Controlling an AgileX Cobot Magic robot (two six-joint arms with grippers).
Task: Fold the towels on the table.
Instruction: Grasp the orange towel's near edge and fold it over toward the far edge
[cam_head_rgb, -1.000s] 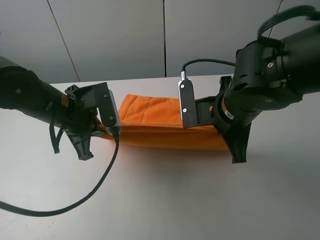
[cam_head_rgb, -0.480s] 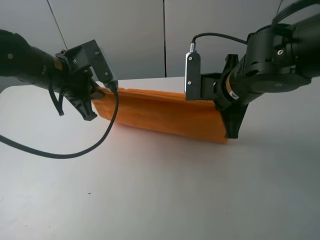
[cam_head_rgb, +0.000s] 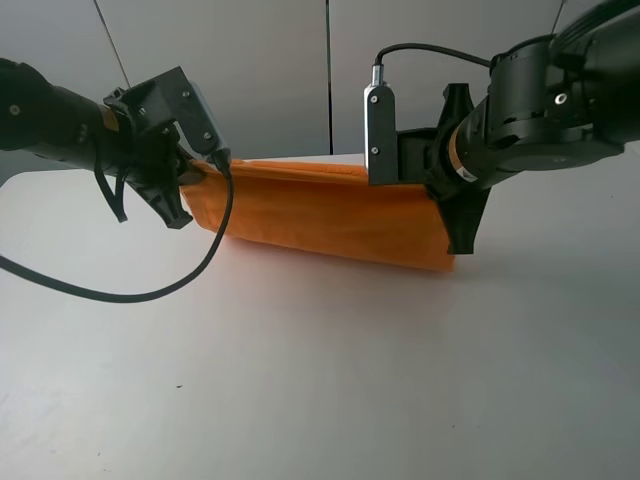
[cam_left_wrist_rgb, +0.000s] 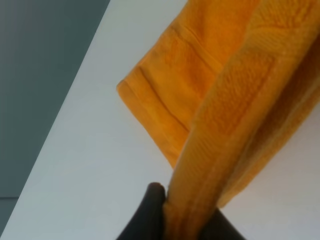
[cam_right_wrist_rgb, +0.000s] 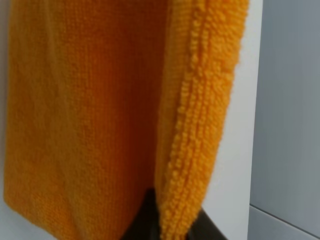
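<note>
Next, my left gripper lets go of the orange towel's pinched end on the white table (cam_head_rgb: 257, 179) close to the grey wall. The towel now hangs stretched above the table.
The bright orange towel (cam_head_rgb: 320, 212) hangs stretched between both grippers above the white table (cam_head_rgb: 320, 380), folded over lengthwise with its lower edge near the tabletop. My left gripper (cam_head_rgb: 190, 180) is shut on the towel's left end; the left wrist view shows the black fingertips (cam_left_wrist_rgb: 152, 212) pinching the hemmed edge (cam_left_wrist_rgb: 220, 130). My right gripper (cam_head_rgb: 440, 190) is shut on the right end; in the right wrist view the towel (cam_right_wrist_rgb: 100, 115) hangs down from the pinched fingers (cam_right_wrist_rgb: 150, 220). The white label is in plain view on the right arm's wrist ring.
A black cable (cam_head_rgb: 150, 290) loops from the left arm down over the table. A grey panelled wall (cam_head_rgb: 260, 70) stands behind the table's far edge. The right wrist camera housing (cam_head_rgb: 378, 135) sits just above the towel's top edge.
Both grippers have lifted the towel's ends and carried them toward the back of the table; the towel was already stretched between them and now hangs higher.
</note>
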